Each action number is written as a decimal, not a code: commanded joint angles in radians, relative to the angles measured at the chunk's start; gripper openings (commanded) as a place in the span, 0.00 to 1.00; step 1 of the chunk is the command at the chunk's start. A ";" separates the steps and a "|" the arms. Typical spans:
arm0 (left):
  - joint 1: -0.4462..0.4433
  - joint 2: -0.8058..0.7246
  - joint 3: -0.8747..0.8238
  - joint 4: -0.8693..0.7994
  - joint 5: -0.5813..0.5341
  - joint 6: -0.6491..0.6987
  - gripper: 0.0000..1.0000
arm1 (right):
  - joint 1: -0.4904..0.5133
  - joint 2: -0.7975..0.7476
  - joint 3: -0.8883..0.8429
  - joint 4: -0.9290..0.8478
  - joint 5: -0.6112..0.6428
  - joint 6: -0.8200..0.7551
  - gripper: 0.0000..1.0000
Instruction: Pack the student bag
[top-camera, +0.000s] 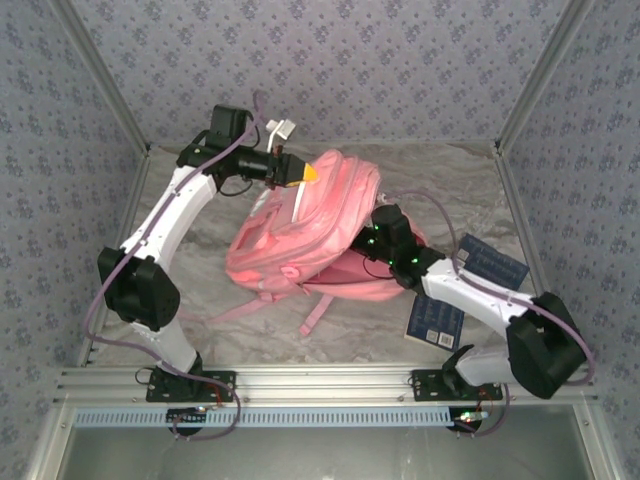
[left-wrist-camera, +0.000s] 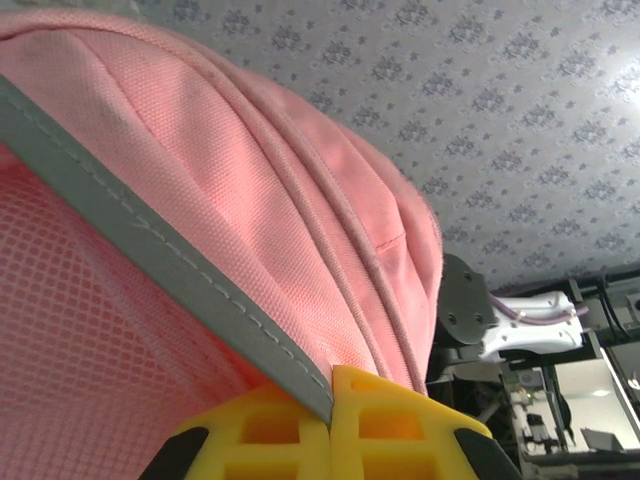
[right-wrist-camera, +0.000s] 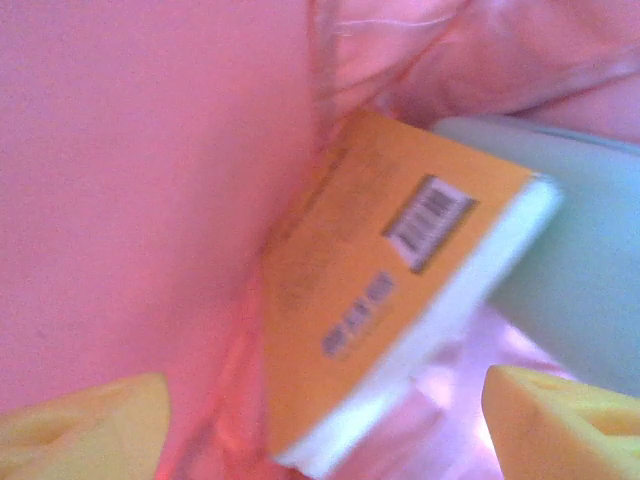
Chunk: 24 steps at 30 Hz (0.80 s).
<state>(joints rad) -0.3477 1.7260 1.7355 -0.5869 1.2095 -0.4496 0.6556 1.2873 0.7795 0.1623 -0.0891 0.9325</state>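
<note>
The robot's left gripper will release the bag's grey trim above the marble table under the bag's pink front (top-camera: 276, 222).
The student bag (top-camera: 300, 235), a big pink backpack, lies in the middle of the table with its opening towards the right. My left gripper (top-camera: 305, 173) is at the bag's far top edge, and its yellow jaws (left-wrist-camera: 332, 390) are shut on the bag's grey trim band (left-wrist-camera: 150, 250). My right gripper (top-camera: 366, 238) reaches into the bag's opening. Its yellow fingers (right-wrist-camera: 85, 430) stand wide open inside the pink lining. An orange book (right-wrist-camera: 370, 290) with a barcode lies tilted between them, apart from both, with a pale green item (right-wrist-camera: 575, 250) beside it.
Two dark blue books (top-camera: 495, 265) (top-camera: 432, 320) lie on the marble table (top-camera: 200, 310) to the right, partly under the right arm. A pink strap (top-camera: 315, 312) trails towards the near edge. Patterned walls enclose the back and sides.
</note>
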 joint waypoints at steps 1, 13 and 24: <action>0.037 -0.080 0.006 0.035 -0.009 0.053 0.00 | -0.015 -0.053 0.034 -0.273 0.096 -0.153 0.83; 0.042 -0.066 0.053 -0.272 -0.422 0.270 0.00 | -0.165 -0.330 0.012 -0.700 0.241 -0.237 0.83; -0.096 0.094 0.166 -0.476 -0.986 0.428 0.00 | -0.326 -0.312 -0.023 -1.075 0.496 -0.013 1.00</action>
<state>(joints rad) -0.4606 1.7786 1.8698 -0.9836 0.4686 -0.0860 0.3653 0.9489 0.7719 -0.7635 0.3275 0.8215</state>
